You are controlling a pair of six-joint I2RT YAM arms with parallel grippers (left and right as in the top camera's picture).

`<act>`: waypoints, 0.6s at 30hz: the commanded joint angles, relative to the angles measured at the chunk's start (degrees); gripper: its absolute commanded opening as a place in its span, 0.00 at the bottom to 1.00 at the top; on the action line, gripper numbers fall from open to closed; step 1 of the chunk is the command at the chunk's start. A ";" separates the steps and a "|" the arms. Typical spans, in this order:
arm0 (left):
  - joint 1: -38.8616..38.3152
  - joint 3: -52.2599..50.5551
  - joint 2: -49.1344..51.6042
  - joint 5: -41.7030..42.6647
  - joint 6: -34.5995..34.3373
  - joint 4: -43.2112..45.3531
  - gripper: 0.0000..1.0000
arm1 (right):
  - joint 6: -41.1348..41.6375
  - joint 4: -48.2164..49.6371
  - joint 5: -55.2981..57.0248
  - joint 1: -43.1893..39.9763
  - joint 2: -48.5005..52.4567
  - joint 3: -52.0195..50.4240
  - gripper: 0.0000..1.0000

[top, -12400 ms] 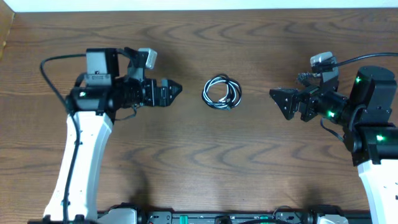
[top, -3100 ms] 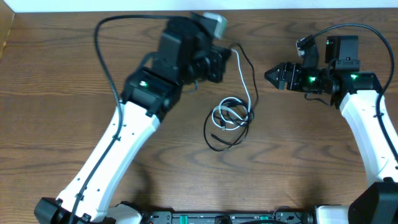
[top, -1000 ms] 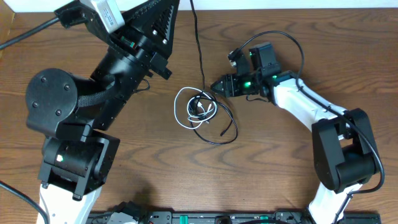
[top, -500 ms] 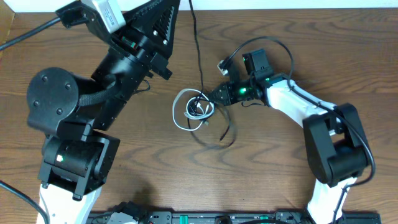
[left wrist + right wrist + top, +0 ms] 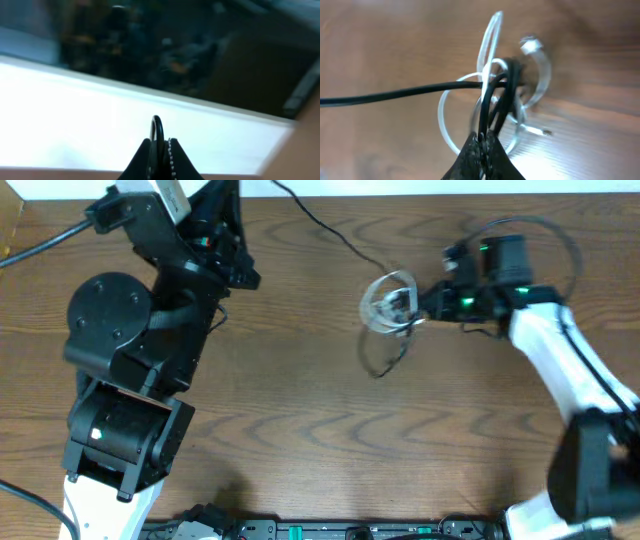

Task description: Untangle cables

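Note:
The taut black cable runs through the white cable loops, so the tangle should be set down before my left gripper takes it beside the loops (image 5: 367, 312).
The cables hang as one tangle above the table. White cable (image 5: 383, 288) loops bunch beside my right gripper (image 5: 420, 304). In the right wrist view that gripper (image 5: 484, 139) is shut on black cable (image 5: 395, 93) strands, with the white cable (image 5: 487, 45) and its plug (image 5: 530, 45) looped around them. The black cable (image 5: 330, 235) runs taut up and left to the top edge, and a short end (image 5: 385, 360) dangles below the tangle. My left gripper (image 5: 159, 142) is raised off the table, shut on a bend of black cable (image 5: 157, 125).
The raised left arm (image 5: 150, 320) looms over the left side of the wooden table (image 5: 300, 430). The right arm (image 5: 560, 350) reaches in from the right. A white wall strip (image 5: 400, 186) borders the far edge, and dark equipment (image 5: 350, 530) lines the near edge.
My right gripper closed on the tangle and carried it right and up off the table. The black cable between the two grippers has stretched out.

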 commanded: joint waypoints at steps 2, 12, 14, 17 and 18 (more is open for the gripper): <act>0.22 0.31 -0.35 -17.57 6.01 -3.06 0.08 | 3.23 -6.60 21.84 -0.94 -7.56 1.44 0.01; 6.08 0.28 2.38 -26.84 6.29 -17.68 0.07 | 8.11 -18.32 47.41 -3.58 -10.29 1.44 0.01; 7.56 0.28 3.87 -24.48 5.16 -21.05 0.07 | 8.04 -18.62 46.99 -3.74 -10.29 1.44 0.01; 9.09 0.28 7.04 -20.09 5.11 -24.41 0.07 | 7.80 -18.47 43.93 -3.58 -10.29 1.49 0.01; 9.57 0.28 8.04 -19.37 4.98 -25.22 0.08 | 7.80 -18.58 42.75 -3.67 -10.29 1.64 0.01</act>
